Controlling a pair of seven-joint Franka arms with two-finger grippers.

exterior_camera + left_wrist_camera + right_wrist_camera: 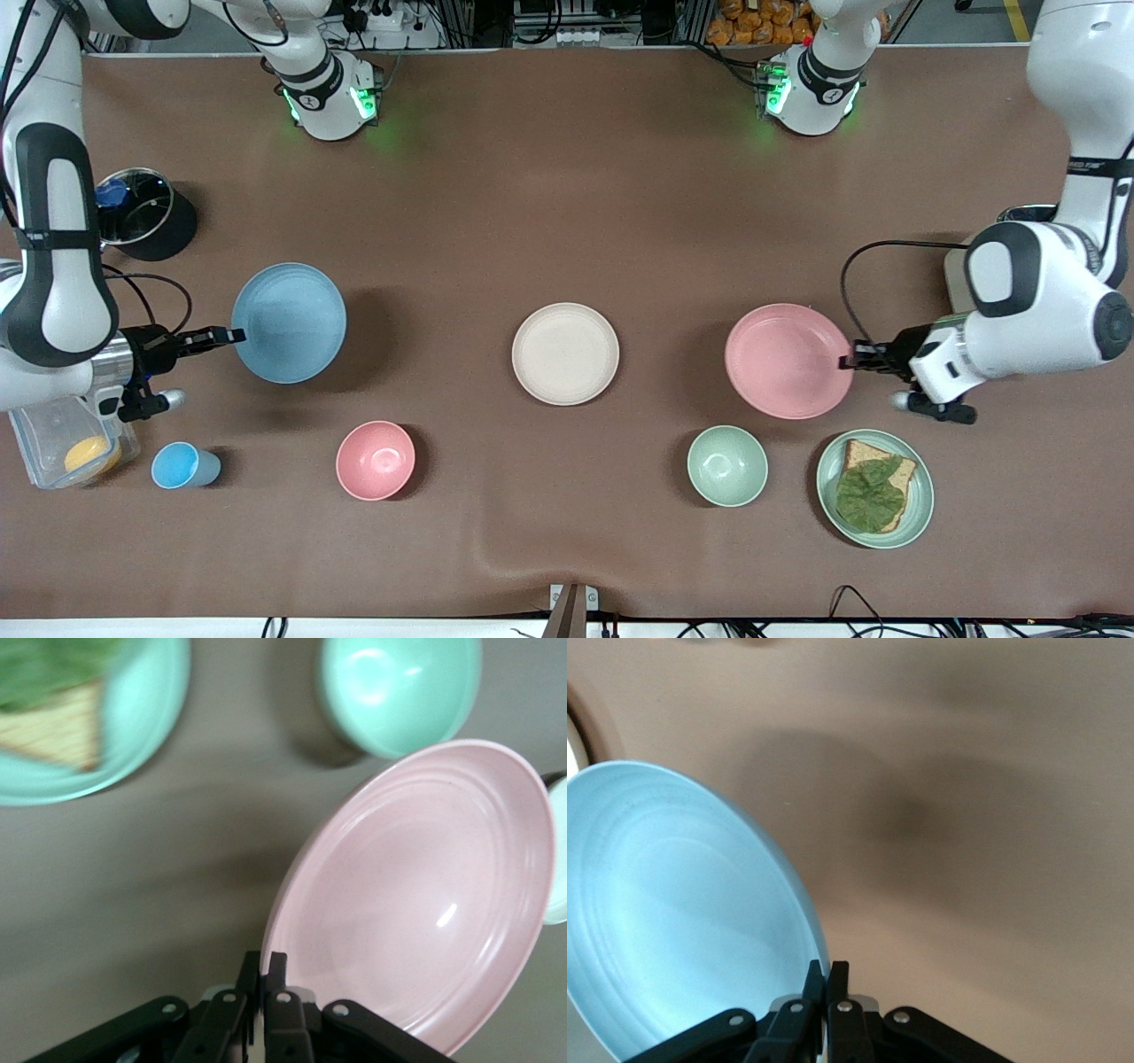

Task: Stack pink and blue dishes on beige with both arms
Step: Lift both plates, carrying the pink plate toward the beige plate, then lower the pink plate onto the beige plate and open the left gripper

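Next, I set the pink plate down with my left gripper and let go of it squarely on the middle of the beige plate (573, 355).
The beige plate (565, 354) lies flat in the middle of the table. My left gripper (849, 361) is shut on the rim of the pink plate (787, 360), which hangs tilted above the cloth toward the left arm's end; the wrist view shows that pink plate (425, 895) pinched at its edge by my left gripper (263, 967). My right gripper (232, 336) is shut on the rim of the blue plate (289, 322), lifted and tilted toward the right arm's end. In the right wrist view, the blue plate (673, 912) rises from my right gripper (826, 974).
Nearer the front camera stand a pink bowl (376, 460), a small blue cup (181, 466), a pale green bowl (727, 465) and a green plate with bread and a leaf (875, 488). A lidded pot (142, 213) and a clear container (66, 443) sit at the right arm's end.
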